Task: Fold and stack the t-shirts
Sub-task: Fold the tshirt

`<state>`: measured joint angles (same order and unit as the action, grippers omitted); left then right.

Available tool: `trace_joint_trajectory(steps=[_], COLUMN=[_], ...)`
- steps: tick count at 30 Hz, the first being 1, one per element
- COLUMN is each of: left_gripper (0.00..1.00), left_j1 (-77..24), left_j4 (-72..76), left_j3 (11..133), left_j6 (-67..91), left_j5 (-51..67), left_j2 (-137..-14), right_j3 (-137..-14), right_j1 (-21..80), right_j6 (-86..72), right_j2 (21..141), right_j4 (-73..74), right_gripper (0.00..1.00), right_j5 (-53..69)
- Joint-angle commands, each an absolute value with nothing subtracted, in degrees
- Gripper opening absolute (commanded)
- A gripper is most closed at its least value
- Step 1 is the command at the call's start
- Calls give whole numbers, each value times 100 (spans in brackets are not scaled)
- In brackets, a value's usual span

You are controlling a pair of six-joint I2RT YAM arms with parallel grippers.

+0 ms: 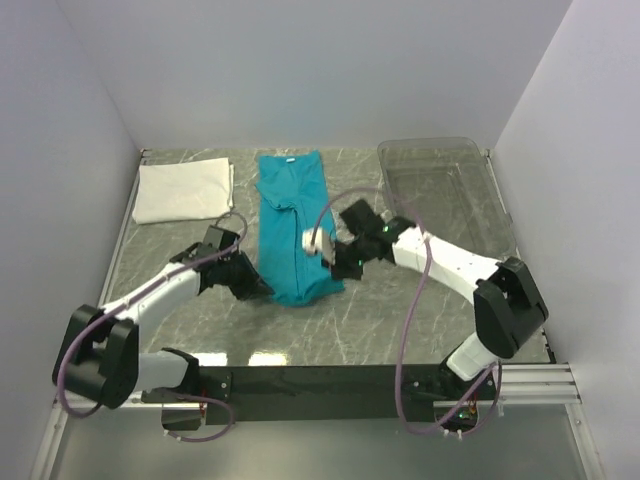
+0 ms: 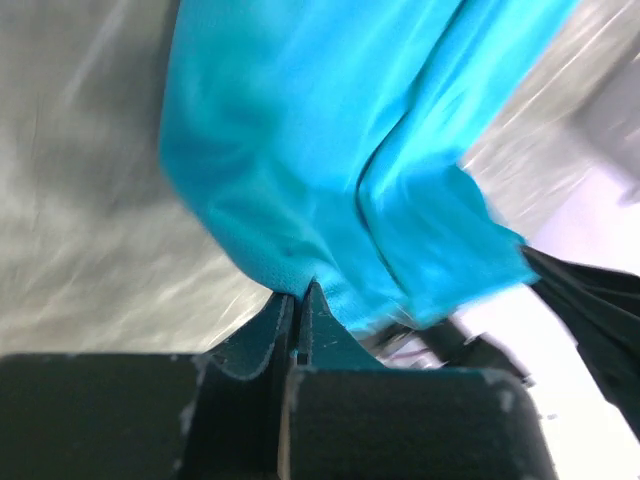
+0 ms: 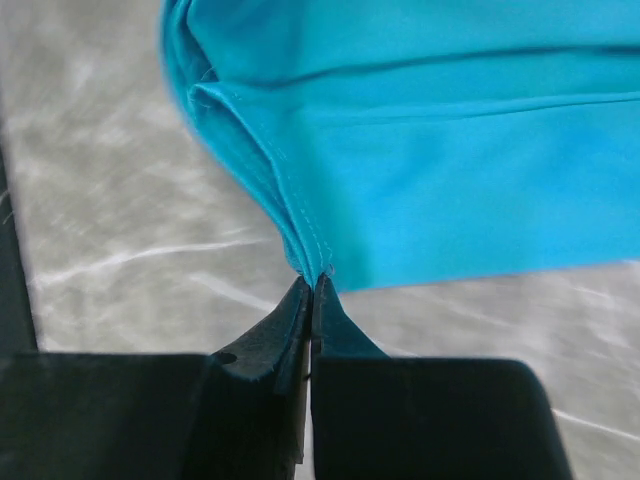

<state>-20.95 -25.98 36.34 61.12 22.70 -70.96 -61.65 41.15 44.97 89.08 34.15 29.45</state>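
Note:
The teal-blue t-shirt's hem corner will go down on the shirt's long edge [image 1: 264, 209] by its folded sleeve, set there by my left gripper.
The teal-blue t-shirt [image 1: 293, 225] lies as a long narrow strip in the middle of the table, collar at the far end. My left gripper [image 1: 268, 288] is shut on its near left corner; the cloth [image 2: 330, 170] rises from the closed jaws in the left wrist view. My right gripper [image 1: 338, 268] is shut on the near right corner, pinching the hemmed edge [image 3: 300, 230]. The near end of the shirt is lifted and bunched between the two grippers. The white t-shirt [image 1: 184, 190] lies folded at the far left.
A clear plastic bin [image 1: 445, 190] stands at the far right of the grey marbled table [image 1: 380, 310]. Walls close in the back and both sides. The right arm's cable loops over the shirt's right edge.

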Motion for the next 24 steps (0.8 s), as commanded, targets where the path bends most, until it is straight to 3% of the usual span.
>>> trace_joint_trajectory(steps=[1, 11, 15, 24], left_gripper=[0, 0, 0, 1], left_j1=[-1637, -809, -695, -615], left_j4=[-2163, -2118, -2329, -2355], left_j3=[4278, 6880, 7741, 8366], left_j6=[5977, 5529, 5441, 5344], left_j5=[2574, 2716, 2619, 2760], left_j2=[-7687, -10115, -10678, -11574], right_j3=[-7012, -9946, -10520, -11030], right_j1=[3588, 2945, 2804, 2707], right_j6=[4105, 3218, 2998, 2505], right_j2=[9393, 11635, 12198, 12638], right_j4=[3717, 4087, 4122, 3885], right_gripper=[0, 0, 0, 0], right_j5=[3436, 2919, 2620, 2400])
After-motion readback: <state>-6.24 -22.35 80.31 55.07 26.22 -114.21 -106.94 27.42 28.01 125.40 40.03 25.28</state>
